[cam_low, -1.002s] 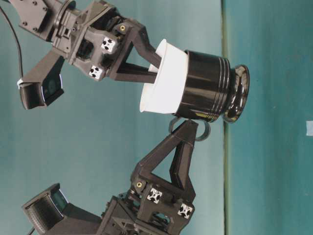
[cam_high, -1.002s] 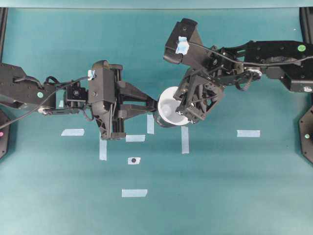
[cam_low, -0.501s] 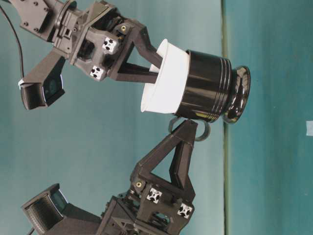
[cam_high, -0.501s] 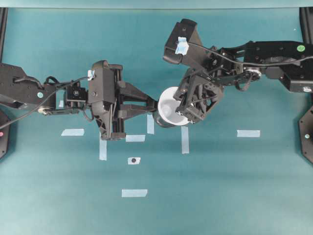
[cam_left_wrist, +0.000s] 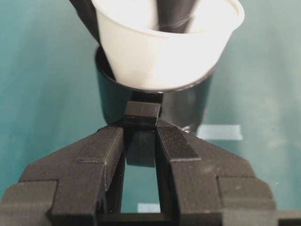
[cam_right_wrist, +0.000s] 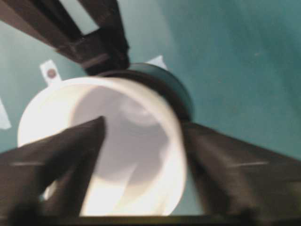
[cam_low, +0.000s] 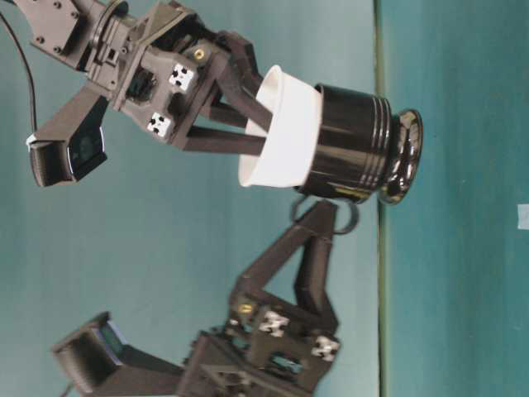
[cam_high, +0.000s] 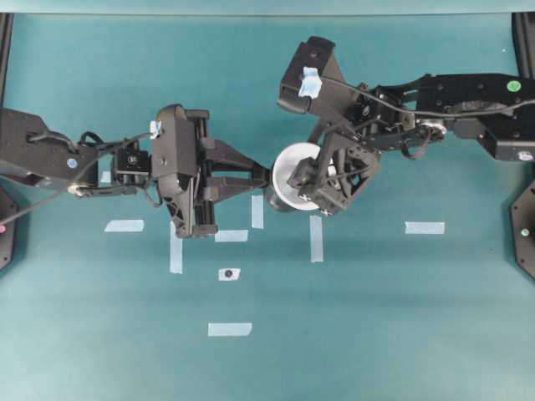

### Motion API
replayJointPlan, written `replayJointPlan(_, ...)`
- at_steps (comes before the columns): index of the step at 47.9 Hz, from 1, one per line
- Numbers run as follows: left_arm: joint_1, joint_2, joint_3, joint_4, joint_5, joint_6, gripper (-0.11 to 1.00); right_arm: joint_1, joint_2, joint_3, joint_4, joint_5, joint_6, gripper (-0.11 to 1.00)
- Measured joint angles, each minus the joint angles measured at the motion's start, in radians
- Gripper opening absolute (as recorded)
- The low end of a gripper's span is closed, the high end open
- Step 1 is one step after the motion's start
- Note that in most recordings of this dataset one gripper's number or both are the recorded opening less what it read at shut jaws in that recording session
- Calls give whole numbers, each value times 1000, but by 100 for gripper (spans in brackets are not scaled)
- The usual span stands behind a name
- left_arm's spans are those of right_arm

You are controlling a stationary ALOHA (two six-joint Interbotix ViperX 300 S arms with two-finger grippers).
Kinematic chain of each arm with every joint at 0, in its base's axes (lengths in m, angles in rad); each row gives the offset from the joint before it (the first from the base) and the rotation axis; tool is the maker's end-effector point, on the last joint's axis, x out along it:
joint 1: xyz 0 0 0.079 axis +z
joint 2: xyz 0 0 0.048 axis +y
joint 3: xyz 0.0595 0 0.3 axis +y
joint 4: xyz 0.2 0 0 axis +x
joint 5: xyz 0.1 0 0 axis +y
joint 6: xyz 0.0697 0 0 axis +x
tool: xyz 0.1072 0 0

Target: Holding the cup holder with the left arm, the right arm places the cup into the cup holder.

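Next, my left gripper lets go of the black cup holder on the teal table (cam_high: 272,210) (cam_left_wrist: 138,186), between the upright tape strips that are beside the cup.
The white cup (cam_high: 292,172) sits in the glossy black cup holder (cam_low: 355,145), its wide rim (cam_low: 281,124) standing out above the holder's mouth. My left gripper (cam_left_wrist: 141,128) is shut on the holder's curved loop handle (cam_left_wrist: 142,115). My right gripper (cam_right_wrist: 143,125) is open across the cup's rim, with one finger (cam_right_wrist: 61,157) inside the cup (cam_right_wrist: 136,160) and the other finger (cam_right_wrist: 230,174) outside the wall. Neither finger presses the cup wall. In the overhead view my right gripper (cam_high: 308,179) covers part of the cup, and only an edge of the holder (cam_high: 272,200) shows.
Several pale tape strips lie on the teal table, such as one (cam_high: 425,227) at the right, one (cam_high: 316,238) below the cup and one (cam_high: 230,329) nearer the front. A small tape piece with a black dot (cam_high: 228,273) lies below the left gripper.
My right gripper has gone from shut on the cup's wall to open, letting go of the cup. The cup stays in the holder. The left gripper keeps its grip.
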Motion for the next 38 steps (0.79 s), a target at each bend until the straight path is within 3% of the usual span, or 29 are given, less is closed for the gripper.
replayJointPlan(38,-5,103,86,2,-178,-64,22,-6,-26,6,-5,-2,0,90)
